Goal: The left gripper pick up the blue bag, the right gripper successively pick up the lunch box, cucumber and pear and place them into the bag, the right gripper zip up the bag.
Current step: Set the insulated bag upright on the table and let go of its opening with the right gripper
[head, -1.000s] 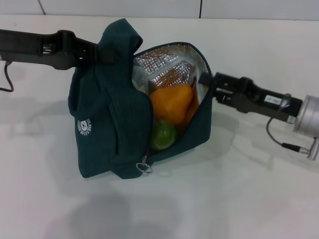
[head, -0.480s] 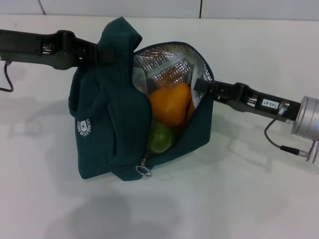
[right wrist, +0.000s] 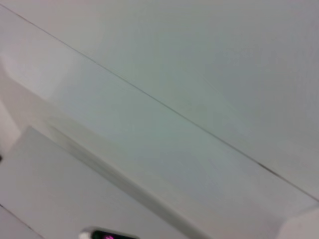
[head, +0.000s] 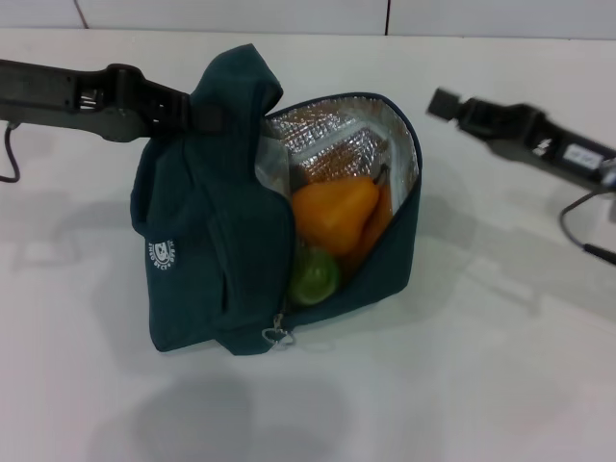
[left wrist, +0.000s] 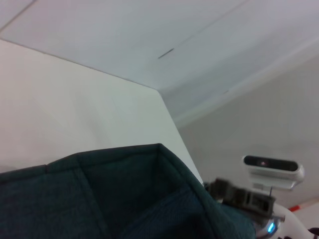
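I can see the blue bag slumping open from my left gripper's hold, so I will take the opposite rim (head: 417,181) with my right gripper and lift the bag upright before zipping.
The blue bag (head: 207,241) stands open in the middle of the white table, silver lining showing. My left gripper (head: 206,117) reaches in from the left and is shut on the bag's top fabric, holding it up. Inside lie the orange-yellow pear (head: 332,212) and, below it, the green end of the cucumber (head: 314,276). The lunch box is hidden in the bag. The zipper's ring pull (head: 277,335) hangs at the bag's near corner. My right gripper (head: 443,103) hovers to the right of the bag, apart from its rim. Teal fabric of the bag (left wrist: 124,194) fills the near part of the left wrist view.
The bare white table (head: 462,366) spreads around the bag on all sides. A cable (head: 577,231) trails from the right arm at the right edge. The right wrist view holds only pale wall and ceiling.
My right gripper has pulled out of the bag's opening and moved up and to the right, away from the rim. The bag's mouth has sagged a little wider. The left arm holds steady.
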`<state>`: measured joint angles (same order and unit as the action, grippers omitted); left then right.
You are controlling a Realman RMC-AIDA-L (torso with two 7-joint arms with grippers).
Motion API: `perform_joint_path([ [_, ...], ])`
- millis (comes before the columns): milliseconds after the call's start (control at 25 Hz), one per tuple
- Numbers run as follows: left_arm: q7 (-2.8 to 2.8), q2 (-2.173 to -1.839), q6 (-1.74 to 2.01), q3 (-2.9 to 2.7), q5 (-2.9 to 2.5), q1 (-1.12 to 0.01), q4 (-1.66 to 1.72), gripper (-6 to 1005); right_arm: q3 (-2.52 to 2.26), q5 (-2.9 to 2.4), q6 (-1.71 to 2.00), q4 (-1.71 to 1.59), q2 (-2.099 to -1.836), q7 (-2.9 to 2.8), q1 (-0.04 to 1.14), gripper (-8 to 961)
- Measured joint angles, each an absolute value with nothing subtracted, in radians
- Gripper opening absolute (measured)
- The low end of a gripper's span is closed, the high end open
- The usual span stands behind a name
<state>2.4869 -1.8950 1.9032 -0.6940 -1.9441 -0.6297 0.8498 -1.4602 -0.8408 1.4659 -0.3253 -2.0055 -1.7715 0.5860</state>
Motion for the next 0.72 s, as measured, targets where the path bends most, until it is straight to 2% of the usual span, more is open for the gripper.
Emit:
perform_joint_path([
  [200,2.495,-1.900,1.916,-0.692,-1.945,-0.643,0.850,44,-1.408,-0.845,1.530,-0.344,-1.978,-1.761,0.562,-2],
  [320,2.495,-1.900,1.912,-0.690,-1.950,-0.643,0.850,43,-1.409,-0.846,1.516,-0.335,-1.973,-1.808,0.543,-2],
  [520,2.496,-1.901,1.906,-0.689,-1.951,-0.635,0.850,44,-1.415,-0.848,1.495,-0.285,-1.979,-1.843,0.514,-1],
  [720,2.492,-1.903,1.904,-0.693,-1.952,-0.632,0.849,44,-1.418,-0.866,1.488,-0.239,-2.004,-1.844,0.511,86],
])
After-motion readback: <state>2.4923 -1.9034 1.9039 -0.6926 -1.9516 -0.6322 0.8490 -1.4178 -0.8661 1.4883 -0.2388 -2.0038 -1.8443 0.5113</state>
